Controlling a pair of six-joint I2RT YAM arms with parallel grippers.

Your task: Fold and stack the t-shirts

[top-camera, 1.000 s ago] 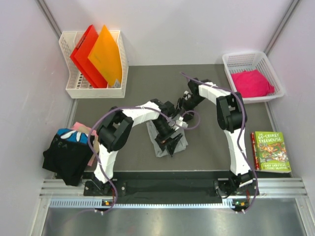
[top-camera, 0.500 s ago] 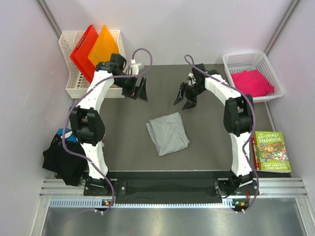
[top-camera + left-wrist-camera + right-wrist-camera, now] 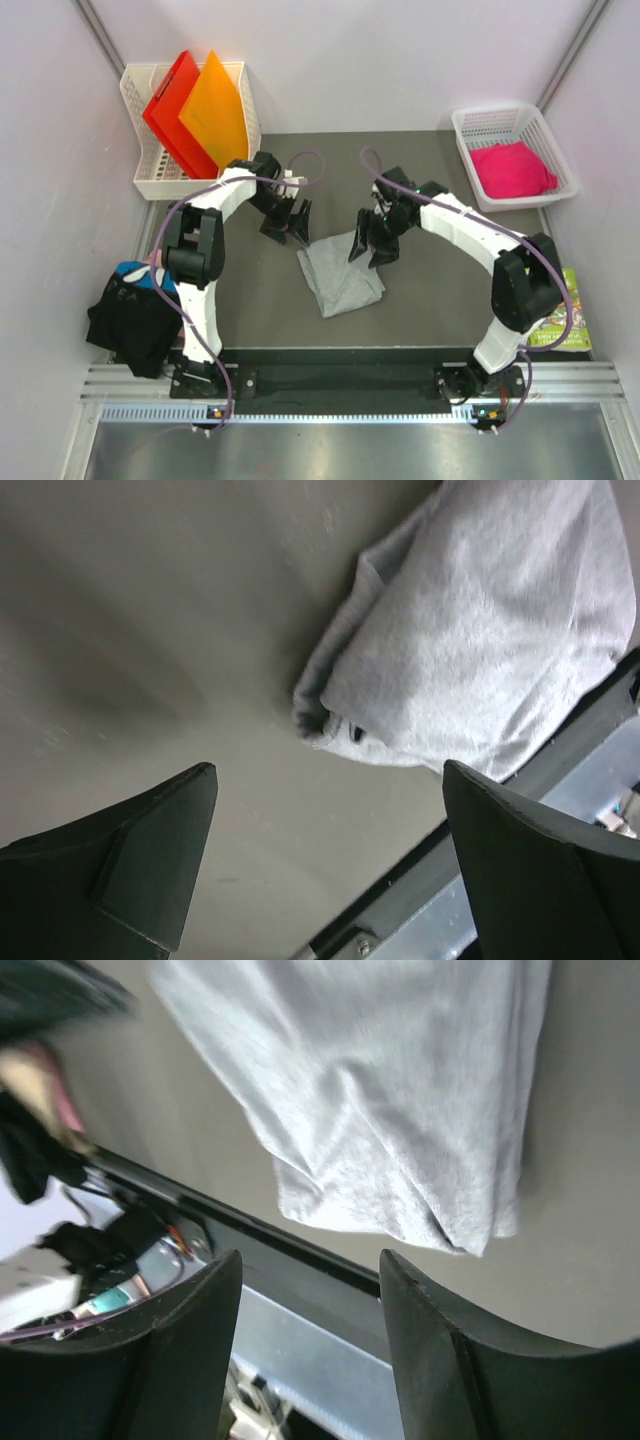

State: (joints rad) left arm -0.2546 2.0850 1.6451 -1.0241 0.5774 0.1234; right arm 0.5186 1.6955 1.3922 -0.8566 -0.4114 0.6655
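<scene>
I should close my left gripper on the grey t-shirt's far corner (image 3: 306, 251) (image 3: 346, 730), on the side that is toward the black t-shirt.
A light grey t-shirt (image 3: 342, 278) lies folded into a small rectangle in the middle of the mat. My left gripper (image 3: 288, 227) hovers open just beyond its far left corner; in the left wrist view the grey t-shirt (image 3: 470, 630) lies ahead of the empty left gripper (image 3: 328, 772). My right gripper (image 3: 370, 249) stands open over the far right corner, and the grey t-shirt (image 3: 380, 1090) shows past the empty right gripper (image 3: 310, 1260). A pink t-shirt (image 3: 510, 168) sits in the white basket (image 3: 470, 125). A black t-shirt (image 3: 135, 318) with blue-white print lies crumpled at the left edge.
A white rack (image 3: 150, 185) with red and orange folders (image 3: 195, 110) stands at the back left. A green picture book (image 3: 575, 300) lies at the right edge, partly behind the right arm. The black front rail (image 3: 340, 380) runs along the near edge.
A second ago both grippers were down at the grey t-shirt. They then pulled away toward the back, and have now come back in to its far corners. The t-shirt lies as it did.
</scene>
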